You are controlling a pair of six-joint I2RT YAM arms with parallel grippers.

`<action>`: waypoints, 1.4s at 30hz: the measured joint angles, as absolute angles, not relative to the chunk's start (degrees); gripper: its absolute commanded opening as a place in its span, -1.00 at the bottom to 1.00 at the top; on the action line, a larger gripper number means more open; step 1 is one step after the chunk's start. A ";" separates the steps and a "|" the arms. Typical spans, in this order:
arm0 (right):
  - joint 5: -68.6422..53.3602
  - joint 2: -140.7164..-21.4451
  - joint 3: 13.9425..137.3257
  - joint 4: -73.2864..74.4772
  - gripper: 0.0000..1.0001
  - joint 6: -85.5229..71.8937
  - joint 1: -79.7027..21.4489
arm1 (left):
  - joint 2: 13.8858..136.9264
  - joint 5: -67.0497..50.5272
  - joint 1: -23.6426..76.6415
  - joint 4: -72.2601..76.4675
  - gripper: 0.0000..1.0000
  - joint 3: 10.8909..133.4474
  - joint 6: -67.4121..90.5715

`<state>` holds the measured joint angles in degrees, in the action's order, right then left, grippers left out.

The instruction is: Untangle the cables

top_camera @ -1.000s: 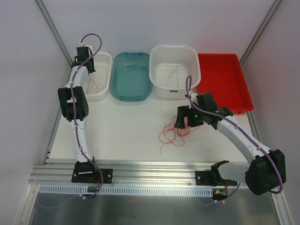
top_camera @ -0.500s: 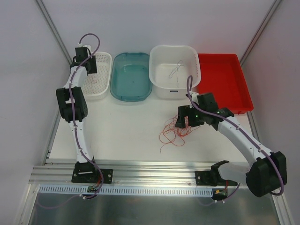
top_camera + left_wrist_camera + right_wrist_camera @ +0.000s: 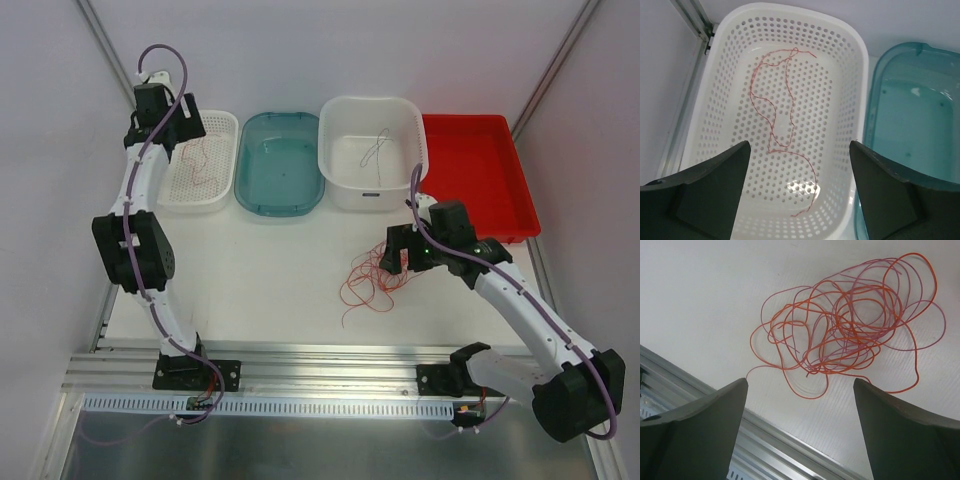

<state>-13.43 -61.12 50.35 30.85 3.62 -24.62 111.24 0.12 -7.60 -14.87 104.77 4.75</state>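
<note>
I need to next use my right gripper to grab a strand at the tangle's far side [image 3: 379, 248] [image 3: 898, 271], facing the white tub, to pull it out of the cable tangle.
A tangle of red and orange cables [image 3: 372, 285] lies on the white table; the right wrist view shows its loops [image 3: 850, 325], some of them pinkish. My right gripper [image 3: 801, 382] hangs open just above the tangle's right side [image 3: 395, 262], holding nothing. A single red cable [image 3: 775, 115] lies loose on the floor of the white perforated basket [image 3: 860, 75]. My left gripper [image 3: 799, 147] hovers open above that basket [image 3: 182, 128], with nothing between its fingers. A thin grey cable [image 3: 375, 150] lies in the white tub.
Along the back stand the perforated basket [image 3: 222, 185], a teal tub [image 3: 280, 200], a white tub [image 3: 345, 190] and a red tray [image 3: 478, 170]. An aluminium rail [image 3: 320, 365] runs along the table's near edge, close to the tangle.
My left gripper has opened and risen back above the basket, leaving the red cable lying loose in it. The right arm has shifted slightly to the right, still open.
</note>
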 measured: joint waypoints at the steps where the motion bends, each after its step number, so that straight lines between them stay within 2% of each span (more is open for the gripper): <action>1: -12.84 -61.10 50.28 30.85 0.83 3.57 -24.62 | 109.51 -0.64 -7.60 -14.81 0.75 103.18 6.11; 3: -11.99 -61.12 49.91 30.83 0.82 3.40 -24.64 | 105.93 -3.05 -7.57 -14.85 0.87 99.37 9.08; 7: -10.90 -62.00 49.69 30.52 0.81 2.39 -24.64 | 97.58 -7.51 -6.92 -14.85 0.98 90.11 14.59; 11: -10.57 -64.79 48.10 28.56 0.80 0.93 -24.75 | 88.33 -10.11 -3.33 -15.55 0.98 79.99 17.43; 19: -9.78 -77.65 46.96 22.06 0.74 -1.04 -29.19 | 74.32 -13.80 10.70 -17.32 0.98 63.88 18.13; 27: -11.16 -88.38 54.17 18.20 0.72 -2.13 -40.27 | 62.96 -14.55 11.18 -20.01 0.98 52.14 16.51; 35: -4.84 -84.14 58.04 20.58 0.69 -3.44 -42.28 | 61.49 -17.69 11.33 -20.49 0.98 47.88 17.47; 38: 0.01 -80.38 58.41 23.14 0.62 -5.13 -42.24 | 61.52 -18.09 11.66 -20.53 0.98 47.81 17.63; 42: 4.97 -78.87 60.88 24.64 0.30 -8.16 -42.24 | 62.02 -18.83 11.68 -20.53 0.98 47.79 17.63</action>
<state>4.97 -78.87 60.88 24.64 -8.16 -42.24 62.02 -18.83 11.68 -20.53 47.79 17.63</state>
